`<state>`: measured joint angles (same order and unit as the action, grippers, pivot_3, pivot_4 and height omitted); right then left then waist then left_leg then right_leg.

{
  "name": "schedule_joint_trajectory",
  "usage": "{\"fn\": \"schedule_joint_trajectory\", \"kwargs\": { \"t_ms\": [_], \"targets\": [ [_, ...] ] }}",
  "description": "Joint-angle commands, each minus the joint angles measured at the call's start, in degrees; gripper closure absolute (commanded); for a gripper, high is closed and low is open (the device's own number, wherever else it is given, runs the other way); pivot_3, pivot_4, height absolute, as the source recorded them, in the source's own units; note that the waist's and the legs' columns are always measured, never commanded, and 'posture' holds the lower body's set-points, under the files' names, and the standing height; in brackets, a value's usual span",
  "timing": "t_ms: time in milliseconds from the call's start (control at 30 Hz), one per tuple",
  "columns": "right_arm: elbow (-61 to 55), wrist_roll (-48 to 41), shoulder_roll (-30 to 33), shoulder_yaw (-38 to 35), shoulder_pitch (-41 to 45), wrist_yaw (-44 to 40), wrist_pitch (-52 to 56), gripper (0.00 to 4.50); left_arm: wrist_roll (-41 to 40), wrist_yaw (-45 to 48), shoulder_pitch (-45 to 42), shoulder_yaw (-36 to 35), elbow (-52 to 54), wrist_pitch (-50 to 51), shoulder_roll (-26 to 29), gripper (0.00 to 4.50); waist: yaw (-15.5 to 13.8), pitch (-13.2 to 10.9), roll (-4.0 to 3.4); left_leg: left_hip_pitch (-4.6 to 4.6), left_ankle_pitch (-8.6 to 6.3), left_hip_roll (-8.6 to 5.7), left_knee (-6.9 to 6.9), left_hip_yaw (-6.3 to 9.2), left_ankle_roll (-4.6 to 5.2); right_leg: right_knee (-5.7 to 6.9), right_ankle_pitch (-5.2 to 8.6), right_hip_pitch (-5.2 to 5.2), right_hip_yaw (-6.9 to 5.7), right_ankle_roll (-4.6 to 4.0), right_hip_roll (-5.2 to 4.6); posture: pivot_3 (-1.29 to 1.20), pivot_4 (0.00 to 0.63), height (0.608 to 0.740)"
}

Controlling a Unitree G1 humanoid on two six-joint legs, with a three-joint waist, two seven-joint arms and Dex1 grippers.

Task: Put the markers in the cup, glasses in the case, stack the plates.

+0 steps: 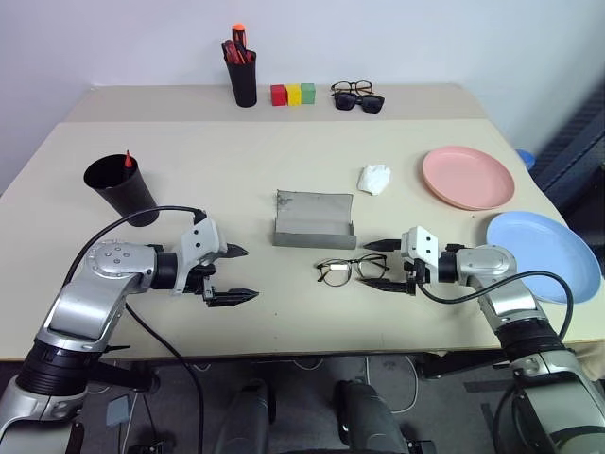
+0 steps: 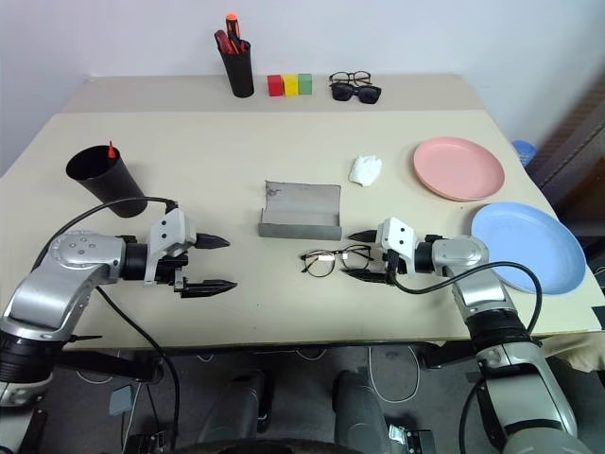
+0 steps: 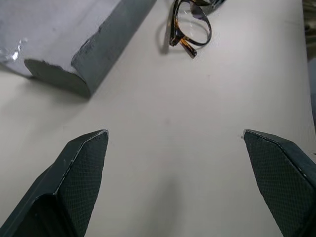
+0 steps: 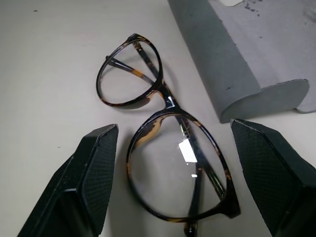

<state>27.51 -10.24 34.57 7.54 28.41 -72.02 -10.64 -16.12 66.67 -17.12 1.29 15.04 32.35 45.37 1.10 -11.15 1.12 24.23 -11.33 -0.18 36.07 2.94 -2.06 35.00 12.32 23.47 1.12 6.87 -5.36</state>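
My right gripper has its fingers astride the glasses' near lens while the frame slants, so I should turn the gripper in line and pinch the glasses' bridge (image 4: 168, 101).
The black cup (image 1: 121, 189) stands at the left of the table with one marker's red tip (image 1: 128, 160) poking out of it. The grey case (image 1: 314, 219) lies open in the middle. Just in front of it lie the thin-framed glasses (image 1: 352, 270). My right gripper (image 1: 367, 265) is open, its fingers on either side of the glasses' right lens (image 4: 173, 163), close beside the case (image 4: 237, 64). My left gripper (image 1: 248, 273) is open and empty over bare table, left of the case (image 3: 84, 44). The pink plate (image 1: 468, 177) and blue plate (image 1: 544, 255) lie apart at the right.
At the back stand a black pen holder (image 1: 243, 83) with red-tipped markers, three coloured blocks (image 1: 293, 94), and sunglasses with another pair of spectacles (image 1: 357, 96). A crumpled white tissue (image 1: 375, 179) lies between the case and the pink plate.
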Motion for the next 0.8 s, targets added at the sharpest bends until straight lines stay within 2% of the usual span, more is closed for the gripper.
{"fn": "schedule_joint_trajectory", "kwargs": {
  "t_ms": [33, 233, 300, 367, 433, 467, 533, 800],
  "targets": [
    [0.73, -0.27, -0.95, -0.18, 2.16, -1.15, -1.31, 0.78, -1.64, -1.25, 1.06, -1.58, 2.54, 0.58, 1.28, 0.02, 0.05, 0.0, 0.0, -0.01, 0.0, 0.0, -0.01, 0.0, 0.0, 0.0, 0.0, 0.0, 0.0, 0.0, 0.0, 0.0, 0.15, 0.74],
    [1.51, 0.02, -1.56, 0.13, 2.84, -2.05, -1.58, 0.78, -2.6, -2.96, 2.06, -1.74, 3.44, 1.05, 1.85, 0.02, 0.02, 0.0, 0.0, -0.02, 0.0, 0.0, -0.01, -0.01, 0.0, 0.01, 0.01, 0.0, 0.01, 0.0, 0.0, 0.0, 0.15, 0.74],
    [1.93, 0.15, -1.61, 0.14, 3.05, -2.19, -1.68, 1.33, -2.94, -3.44, 2.25, -1.77, 3.57, 1.15, 1.98, 0.0, 0.01, 0.0, 0.0, -0.02, 0.0, 0.0, -0.01, -0.01, -0.01, 0.01, 0.01, 0.0, 0.01, 0.0, 0.0, 0.0, 0.15, 0.74],
    [2.2, 0.19, -1.42, -0.1, 3.09, -2.39, -1.55, 2.1, -3.08, -3.99, 2.49, -1.71, 3.65, 1.11, 2.19, 0.0, 0.02, 0.0, 0.0, -0.02, 0.0, 0.0, -0.01, -0.01, -0.01, 0.01, 0.01, 0.0, 0.01, -0.01, 0.0, 0.0, 0.15, 0.74],
    [2.27, 0.17, -1.22, -0.29, 3.01, -2.52, -1.53, 3.08, -3.31, -4.29, 2.69, -1.66, 3.7, 1.05, 2.35, 0.0, 0.08, 0.0, 0.0, -0.04, -0.01, 0.0, -0.02, -0.01, -0.01, 0.01, 0.01, -0.01, 0.01, -0.01, 0.0, 0.0, 0.15, 0.74],
    [2.26, 0.17, -1.18, -0.34, 2.97, -2.54, -1.54, 3.73, -3.4, -4.39, 2.79, -1.64, 3.74, 1.01, 2.42, 0.0, 0.1, 0.0, 0.0, -0.07, -0.01, 0.0, -0.03, -0.01, -0.01, 0.01, 0.01, -0.02, 0.02, -0.01, 0.0, 0.0, 0.15, 0.74],
    [1.8, 0.04, -0.99, -0.49, 2.56, -2.66, -1.45, 4.48, -3.61, -4.67, 2.92, -1.58, 3.81, 1.03, 2.53, 0.0, 0.09, 0.01, 0.02, -0.17, -0.01, 0.01, -0.06, -0.01, -0.01, 0.02, 0.02, -0.08, 0.02, -0.02, 0.0, 0.0, 0.15, 0.74],
    [-2.34, -0.76, 0.35, -1.32, 0.1, -2.89, 1.22, 4.48, -3.81, -5.32, 2.34, -0.64, 2.94, 0.54, 2.25, 0.0, 0.0, 0.0, 0.0, -0.21, -0.01, 0.01, -0.09, -0.03, -0.02, 0.03, 0.1, -0.11, 0.03, -0.13, -0.01, 0.0, 0.15, 0.74]
  ]
}}
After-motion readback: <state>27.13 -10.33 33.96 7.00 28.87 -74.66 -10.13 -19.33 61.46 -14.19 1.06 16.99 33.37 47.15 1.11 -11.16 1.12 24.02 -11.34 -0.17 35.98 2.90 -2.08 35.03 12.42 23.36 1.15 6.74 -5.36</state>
